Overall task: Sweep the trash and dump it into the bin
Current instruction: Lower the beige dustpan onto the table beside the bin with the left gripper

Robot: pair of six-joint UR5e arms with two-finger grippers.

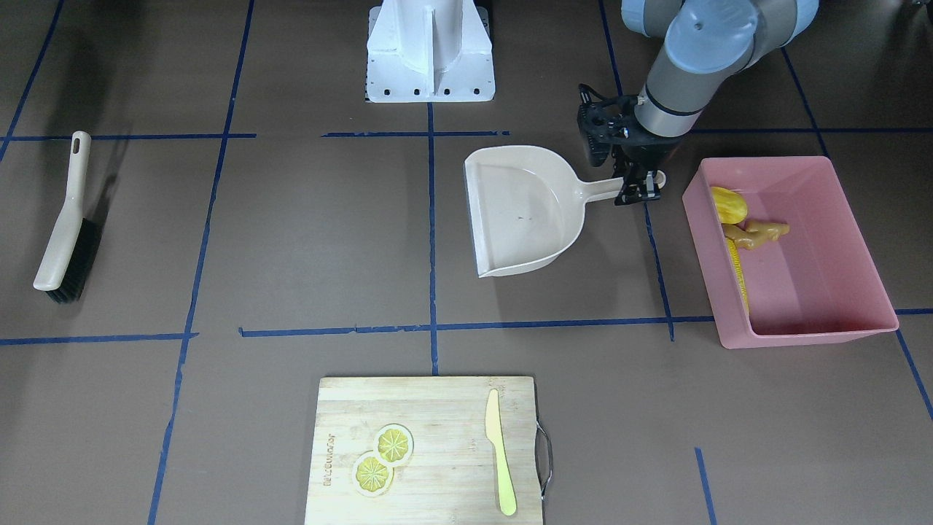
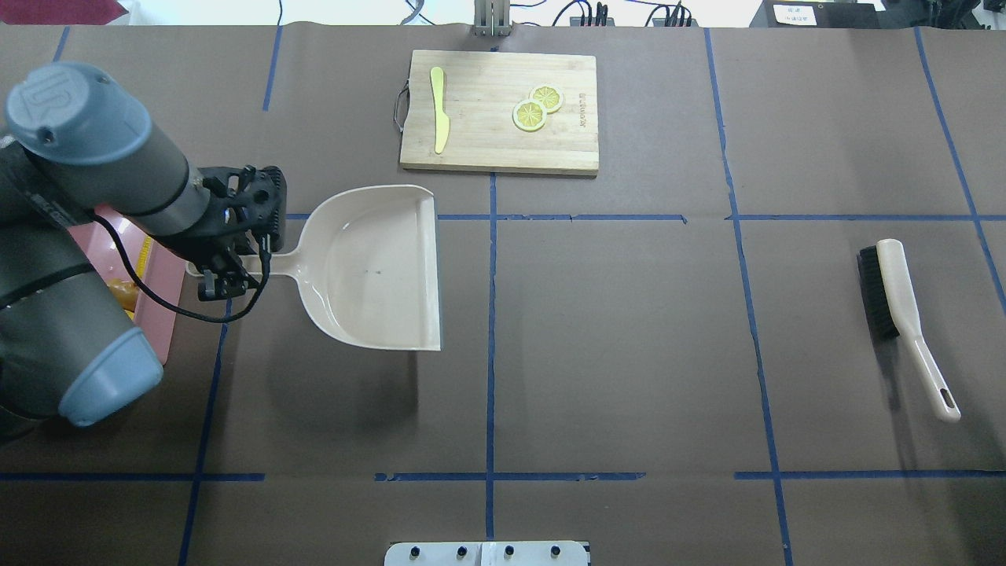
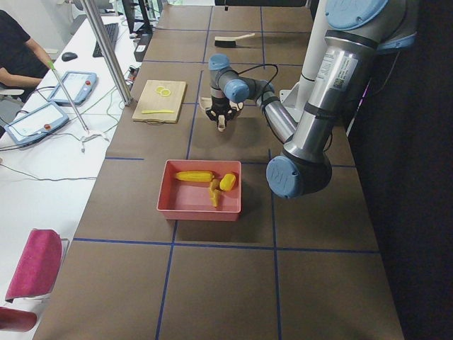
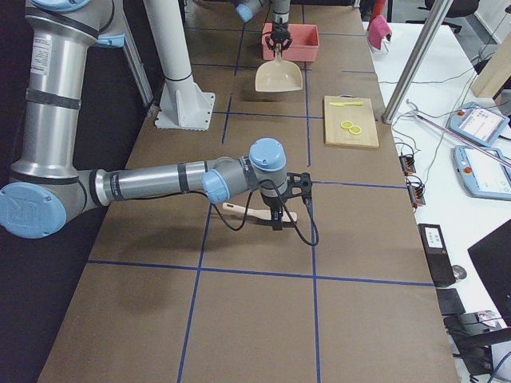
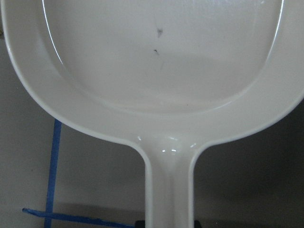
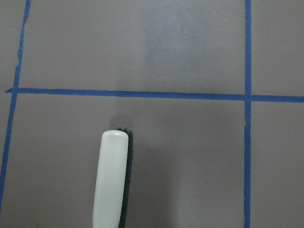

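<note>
Next, I release the beige dustpan with my left gripper on the table [image 1: 504, 222] between the middle blue tape line and the pink bin.
The trash lies in the pink bin [image 1: 824, 332]: a yellow oval lump [image 1: 729, 205], a tan ginger root [image 1: 762, 232] and a corn cob [image 1: 738, 273] along its wall. My left gripper [image 1: 641, 191] [image 2: 228, 271] is shut on the handle end of the beige dustpan [image 1: 521, 211] [image 5: 161, 71], just beside the bin. The pan holds nothing. The brush [image 1: 65, 226] [image 6: 111, 180] lies on the table. My right gripper [image 4: 279, 211] shows only in the exterior right view, high above the table. I cannot tell whether it is open or shut.
A wooden cutting board [image 2: 487, 149] at the far edge carries two lemon slices [image 2: 537, 108] and a yellow-green knife [image 2: 439, 110]. The white robot base [image 1: 430, 51] stands mid-table. Blue tape lines cross the brown table cover. A person sits at the side desk [image 3: 18, 60].
</note>
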